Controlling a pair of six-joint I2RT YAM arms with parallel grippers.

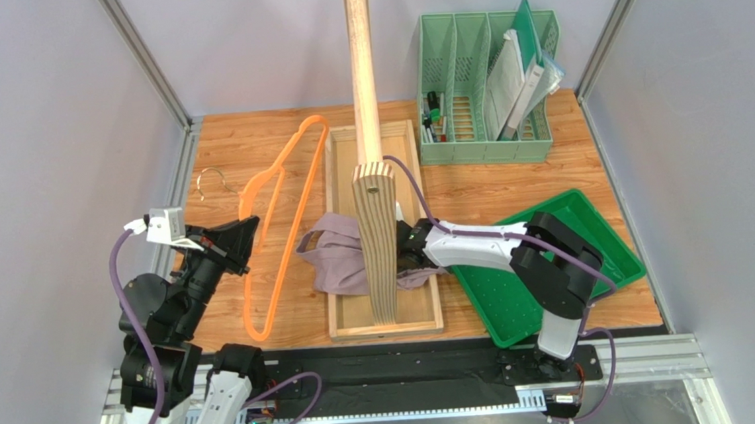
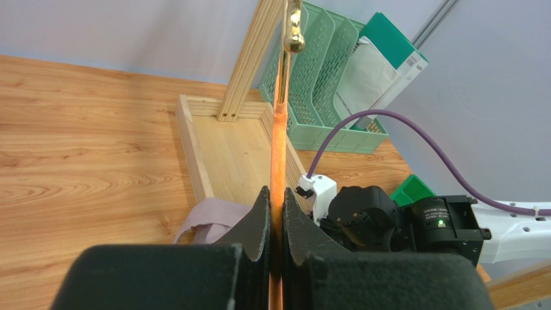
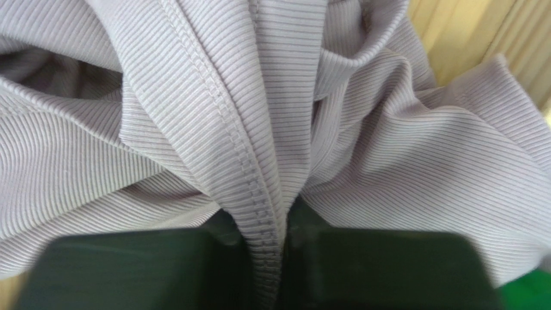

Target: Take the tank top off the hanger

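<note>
My right gripper will put the lavender-grey tank top down in the middle of the green tray (image 1: pixel 541 273).
The orange hanger (image 1: pixel 300 206) is held up over the table at the left, with its gold hook (image 1: pixel 212 179) pointing far-left. My left gripper (image 1: pixel 247 237) is shut on one of its thin bars, which runs up between the fingers in the left wrist view (image 2: pixel 279 129). The lavender-grey tank top (image 1: pixel 339 255) lies crumpled just right of the hanger, over the left edge of the wooden base and partly behind the post. My right gripper (image 1: pixel 406 245) is shut on a stitched fold of it (image 3: pixel 259 161). The tank top also shows in the left wrist view (image 2: pixel 207 216).
A wooden stand has a tall upright post (image 1: pixel 364 92) on a shallow tray base (image 1: pixel 355 320) at the centre. A green file organizer (image 1: pixel 484 92) stands at the back right. A green tray (image 1: pixel 564 212) lies under my right arm. Grey walls close in both sides.
</note>
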